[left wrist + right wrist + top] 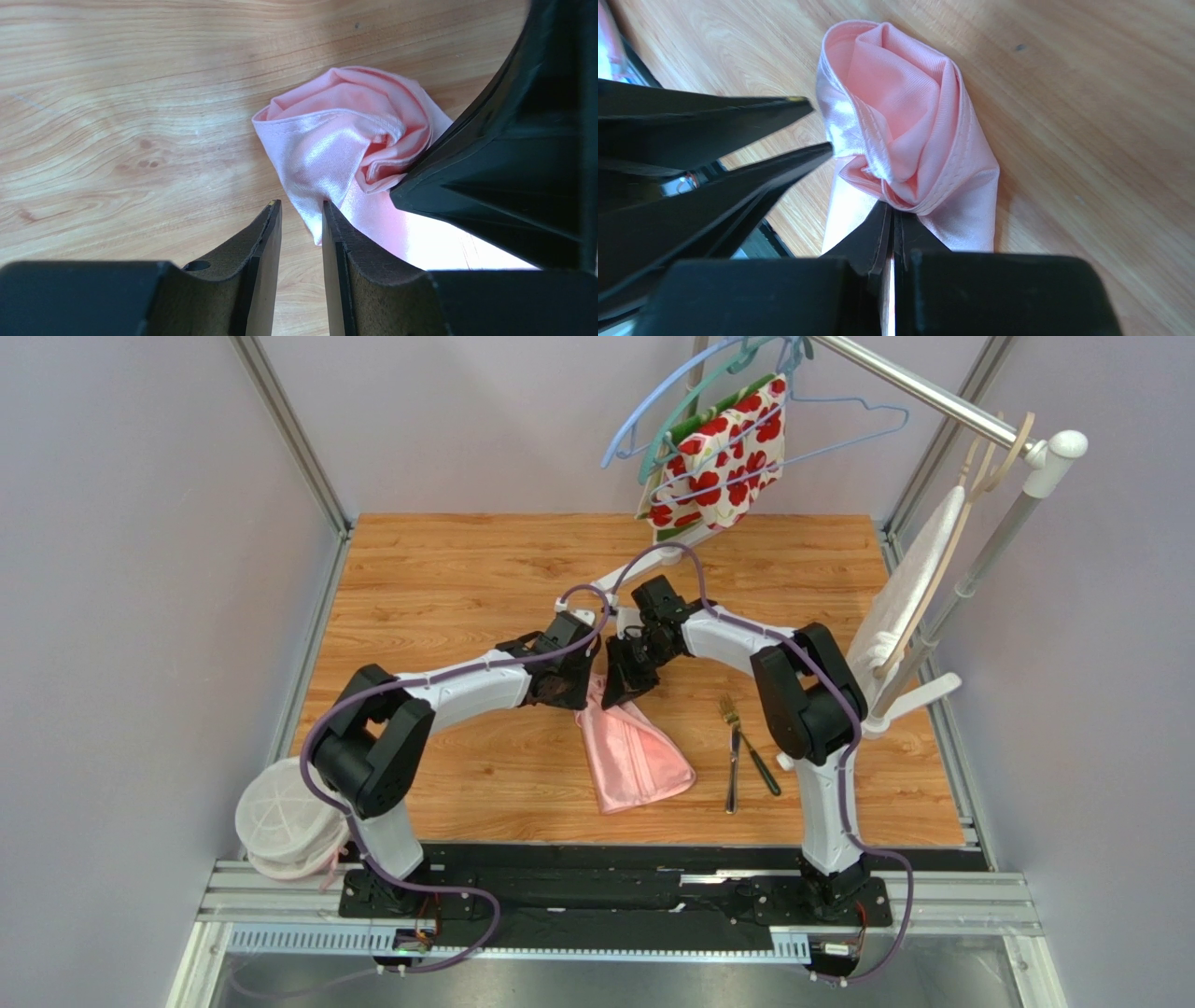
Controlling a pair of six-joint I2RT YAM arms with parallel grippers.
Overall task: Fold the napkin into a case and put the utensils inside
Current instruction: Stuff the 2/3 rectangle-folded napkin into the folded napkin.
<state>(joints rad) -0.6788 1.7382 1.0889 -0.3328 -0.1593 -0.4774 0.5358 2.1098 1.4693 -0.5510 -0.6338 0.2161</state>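
My left gripper should close next and push its fingers into the napkin's opening (384, 126) while my right gripper holds the hem, because the cloth at the napkin's far end is still bunched up in the opening.
The light-pink napkin (638, 756) lies part-folded on the wooden table, its far end bunched into a rolled wad (899, 126). My right gripper (892, 210) is shut on the lower edge of that wad. My left gripper (300, 208) hovers right beside it with its jaws a finger's width apart; a corner of the napkin (330, 161) hangs into the gap and touches the right finger. In the top view both grippers meet over the napkin's far tip. The utensils, a gold-tined fork (731, 749) and a darker thin piece (762, 767), lie side by side to the right of the napkin.
A red-and-white floral cloth (723, 455) hangs on hangers from a metal rail (912, 392) at the back. A white cloth (912, 595) hangs on a hanger at the right edge. A white round container (288, 819) sits by the left arm's base.
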